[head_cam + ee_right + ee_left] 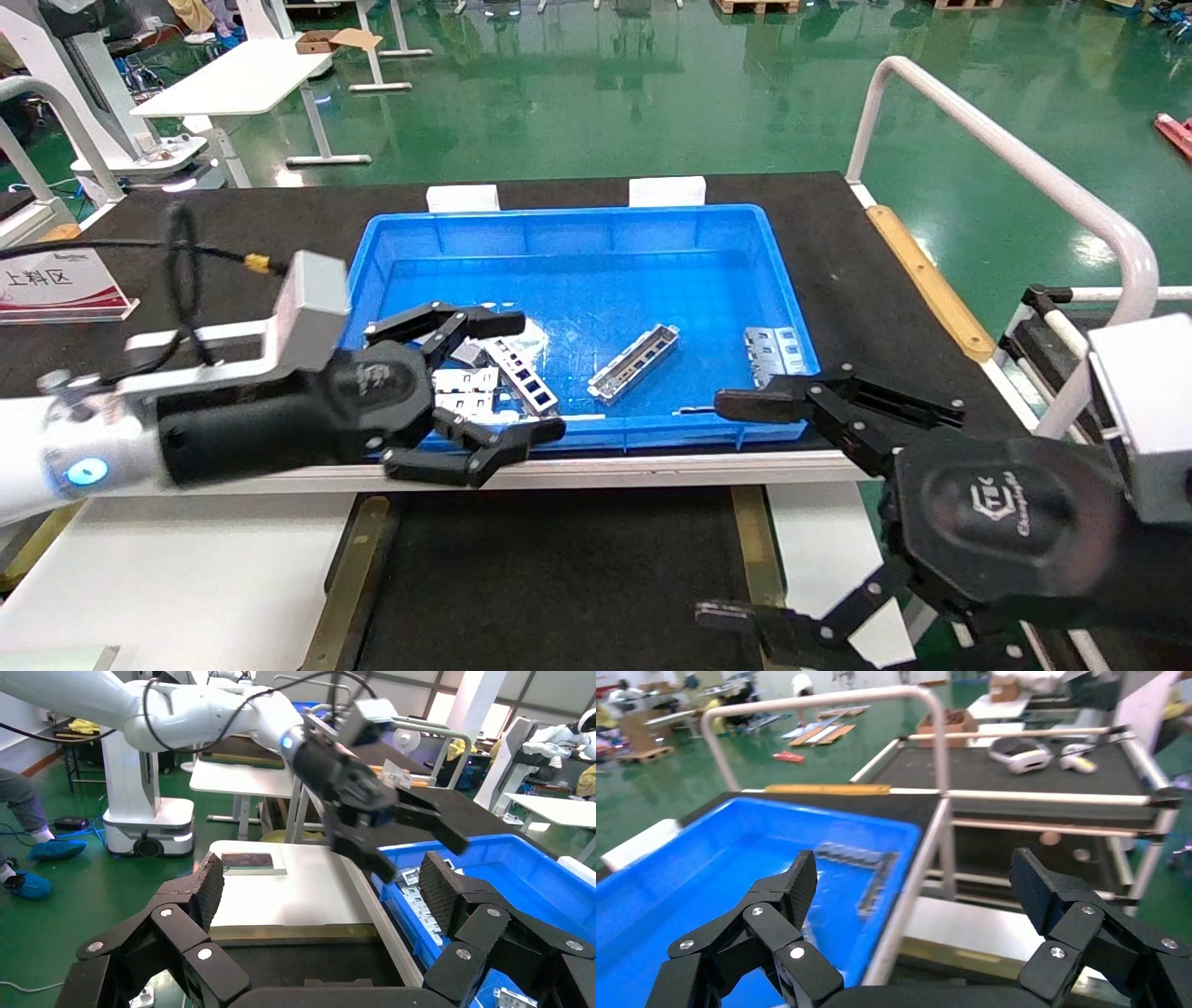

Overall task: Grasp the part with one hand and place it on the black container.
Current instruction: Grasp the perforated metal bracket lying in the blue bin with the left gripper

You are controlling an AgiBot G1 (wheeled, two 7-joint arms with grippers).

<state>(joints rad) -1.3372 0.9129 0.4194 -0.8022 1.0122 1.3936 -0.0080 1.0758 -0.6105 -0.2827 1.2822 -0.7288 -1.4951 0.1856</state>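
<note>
The part that lies angled in the middle of the blue bin is next for my left gripper, which should close halfway along the far long side (619,359) of that part.
The part (633,361), a slim silver channel strip, lies at an angle in the middle of the blue bin (577,228). My left gripper (535,376) is open and empty over the bin's near left corner, above several other metal pieces, well left of the part. It also shows in the right wrist view (415,846). The black container (559,578) with brass side strips (756,550) lies in front of the bin, empty. My right gripper (724,508) is open and empty over the container's right edge. In the right wrist view the container (281,966) lies between its fingers (211,888).
Slotted channel strips lie at the bin's right end (771,352) and near left corner (464,387), beside another cutout strip (523,375). A white rail (1006,158) rises on the right. A sign (56,284) stands at the far left. White boards flank the container.
</note>
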